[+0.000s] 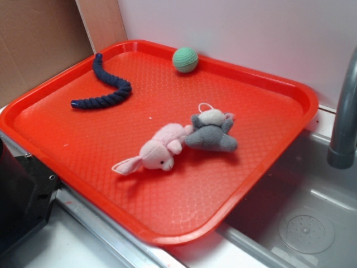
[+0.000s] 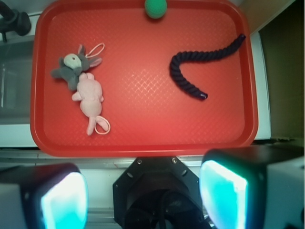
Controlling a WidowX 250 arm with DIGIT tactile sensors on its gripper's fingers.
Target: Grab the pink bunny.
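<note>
My gripper is to close on the pink bunny's upper body (image 1: 165,143) (image 2: 90,97), just behind its head, where its front legs join.
The pink bunny (image 1: 159,151) lies on its side near the middle of the red tray (image 1: 83,128), one long ear pointing toward the tray's front. In the wrist view the pink bunny (image 2: 90,95) is at the tray's left, far above my gripper (image 2: 143,195). The gripper is open, its two glowing pads (image 2: 62,200) wide apart with nothing between them, high over the tray's (image 2: 152,124) near edge. It does not show in the exterior view.
A grey and white plush with a loop (image 1: 212,134) (image 2: 71,69) touches the bunny. A dark blue rope (image 1: 106,84) (image 2: 200,67) and a green ball (image 1: 185,59) (image 2: 156,7) lie farther off. A sink (image 1: 307,223) and grey faucet (image 1: 346,111) are beside the tray.
</note>
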